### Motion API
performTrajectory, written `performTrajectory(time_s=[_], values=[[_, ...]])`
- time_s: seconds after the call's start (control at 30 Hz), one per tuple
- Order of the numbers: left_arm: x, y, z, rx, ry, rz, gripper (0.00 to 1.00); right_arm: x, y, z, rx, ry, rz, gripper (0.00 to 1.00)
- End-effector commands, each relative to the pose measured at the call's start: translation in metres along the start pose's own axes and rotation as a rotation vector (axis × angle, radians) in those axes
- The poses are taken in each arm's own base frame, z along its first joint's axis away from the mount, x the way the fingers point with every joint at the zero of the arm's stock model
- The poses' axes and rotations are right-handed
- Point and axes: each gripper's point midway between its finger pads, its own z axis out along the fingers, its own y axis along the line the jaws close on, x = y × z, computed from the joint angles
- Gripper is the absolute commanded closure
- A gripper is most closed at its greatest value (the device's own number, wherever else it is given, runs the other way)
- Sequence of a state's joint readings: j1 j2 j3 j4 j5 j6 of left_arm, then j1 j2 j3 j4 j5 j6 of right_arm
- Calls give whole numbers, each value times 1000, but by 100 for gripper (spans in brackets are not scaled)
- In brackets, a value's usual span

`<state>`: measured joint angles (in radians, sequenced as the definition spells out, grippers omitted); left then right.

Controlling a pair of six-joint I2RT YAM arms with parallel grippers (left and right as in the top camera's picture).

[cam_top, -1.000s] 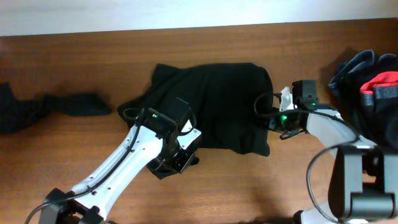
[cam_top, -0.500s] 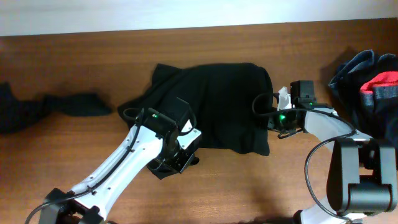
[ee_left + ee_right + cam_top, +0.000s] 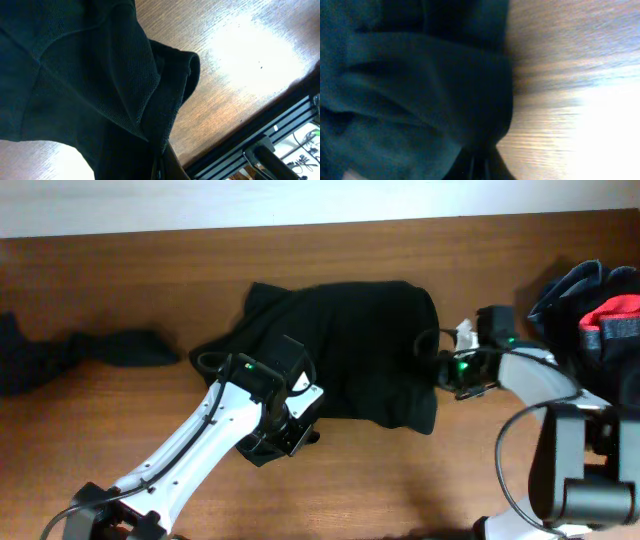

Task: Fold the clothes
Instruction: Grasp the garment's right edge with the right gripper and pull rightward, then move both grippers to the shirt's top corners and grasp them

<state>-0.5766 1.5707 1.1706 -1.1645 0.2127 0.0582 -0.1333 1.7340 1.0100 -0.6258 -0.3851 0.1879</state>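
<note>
Next, I let go of the fabric with my right gripper on the bare wood [image 3: 483, 424] between the black top and the pile of clothes.
The large black top [image 3: 350, 345] lies crumpled at the middle of the wooden table. My left gripper [image 3: 285, 435] is at its front left corner, shut on a fold of the black cloth. In the left wrist view that cloth [image 3: 90, 85] hangs bunched down into the jaws [image 3: 160, 167]. My right gripper [image 3: 442, 370] sits at the top's right edge, shut on the fabric. In the right wrist view the cloth [image 3: 420, 90] runs down between the closed fingers [image 3: 480, 167]. No white logo shows.
A dark garment [image 3: 80, 352] lies stretched along the far left. A pile of dark, grey-blue and red clothes [image 3: 600, 320] sits at the right edge, close behind my right arm. The table's front edge and a black rail [image 3: 260, 135] are near my left gripper.
My right gripper has closed onto the top's right edge and shifted slightly to the right, drawing that edge with it. The left arm has held still.
</note>
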Motion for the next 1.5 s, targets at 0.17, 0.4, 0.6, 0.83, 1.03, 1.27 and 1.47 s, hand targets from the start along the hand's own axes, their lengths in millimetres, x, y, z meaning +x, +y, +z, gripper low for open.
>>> performTrajectory(time_s=[0.17, 0.4, 0.6, 0.83, 1.03, 1.27, 1.47], values=[[-5, 3, -4, -27, -30, -10, 100, -48, -20, -105, 92, -163, 63, 96], [-4, 26, -6, -162, -30, -108, 99, -45, -54, -134, 127, -158, 146, 96], [2, 33, -7, -203, -14, -173, 99, -31, -69, -139, 131, -121, 218, 96], [21, 25, -11, -173, 65, -184, 100, -4, -65, -138, 122, -10, 234, 96], [28, 11, -21, -104, 98, -191, 100, 30, -59, -139, 111, 129, 210, 96], [42, 7, -31, -102, 158, -201, 100, 49, -54, -142, 104, 207, 227, 96], [43, 7, -31, -102, 164, -203, 88, 50, -45, -137, 117, 227, 169, 88]])
